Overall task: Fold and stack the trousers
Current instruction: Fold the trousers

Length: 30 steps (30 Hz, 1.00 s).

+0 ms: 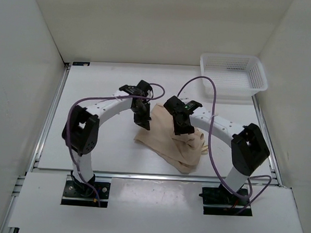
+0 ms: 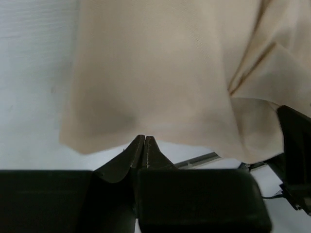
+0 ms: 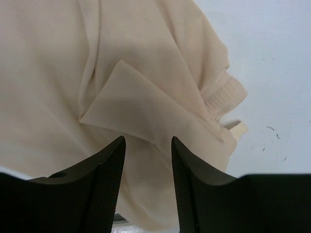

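A loose flap is folded back over the trousers under my right gripper, so next my right gripper pinches the flap's edge (image 3: 141, 137) and lays it flat before folding.
The light beige trousers (image 1: 170, 141) lie bunched and folded on the white table between my two arms. My left gripper (image 1: 142, 122) is at their upper left edge. In the left wrist view its fingertips (image 2: 144, 139) are pressed together right on the hem of the trousers (image 2: 155, 73), and the hem rises slightly to meet them. My right gripper (image 1: 181, 129) hovers over the right part of the pile. Its jaws (image 3: 148, 141) stand apart above a loose fold of the trousers (image 3: 141, 104), with nothing between them. A ribbed waistband (image 3: 226, 94) shows at the right.
A white plastic mesh basket (image 1: 233, 73) stands at the back right corner of the table. Metal rails (image 1: 51, 116) run along the table's sides, and white walls enclose it. Purple cables (image 1: 210, 117) loop over both arms.
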Available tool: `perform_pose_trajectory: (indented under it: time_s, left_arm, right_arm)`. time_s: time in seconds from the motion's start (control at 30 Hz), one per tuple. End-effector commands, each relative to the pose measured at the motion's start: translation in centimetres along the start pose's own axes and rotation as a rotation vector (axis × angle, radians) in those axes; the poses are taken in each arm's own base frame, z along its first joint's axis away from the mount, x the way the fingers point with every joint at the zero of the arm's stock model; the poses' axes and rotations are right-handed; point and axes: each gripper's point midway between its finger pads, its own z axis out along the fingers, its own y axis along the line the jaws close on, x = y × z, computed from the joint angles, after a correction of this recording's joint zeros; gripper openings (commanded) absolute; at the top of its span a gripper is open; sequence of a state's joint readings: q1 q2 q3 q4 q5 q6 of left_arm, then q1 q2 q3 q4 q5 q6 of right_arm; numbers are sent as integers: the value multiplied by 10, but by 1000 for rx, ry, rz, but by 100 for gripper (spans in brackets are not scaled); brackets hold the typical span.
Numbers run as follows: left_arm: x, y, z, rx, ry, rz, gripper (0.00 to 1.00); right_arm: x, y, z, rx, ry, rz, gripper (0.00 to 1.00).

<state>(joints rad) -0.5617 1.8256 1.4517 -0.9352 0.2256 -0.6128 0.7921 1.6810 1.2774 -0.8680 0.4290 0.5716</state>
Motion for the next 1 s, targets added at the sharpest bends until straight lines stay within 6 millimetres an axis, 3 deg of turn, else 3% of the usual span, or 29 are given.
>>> perform_pose_trajectory:
  time_s: [0.0,0.2,0.37,0.43,0.47,0.63,0.8,0.87,0.93,0.97]
  left_arm:
    - [0,-14,19,34,28,18,16]
    - [4,-7,54,-6,89,12,12]
    - [10,2,65,-32,109,5,12]
    - [12,6,66,-45,111,3,11]
    - [12,6,66,-45,111,3,11]
    - [10,10,68,-47,109,-6,11]
    - [13,12,69,-52,116,-8,11]
    - [13,12,69,-52,116,-8,11]
    - [14,14,72,-57,123,-10,11]
    - [14,14,72,-57,123,-10,11]
  right_arm:
    - [-6,4,10,-52,1,-10,48]
    - [7,10,43,-120,81,9,46]
    - [17,1,57,-139,133,44,18]
    - [10,-6,54,-140,115,72,2]
    - [5,-11,51,-134,98,85,0]
    - [-15,-56,19,-104,-13,218,0]
    - [-9,-112,6,-25,-66,426,0]
    - [2,-125,13,4,-40,497,0]
    - [4,-125,19,20,-23,512,15]
    - [8,-127,19,47,-1,532,33]
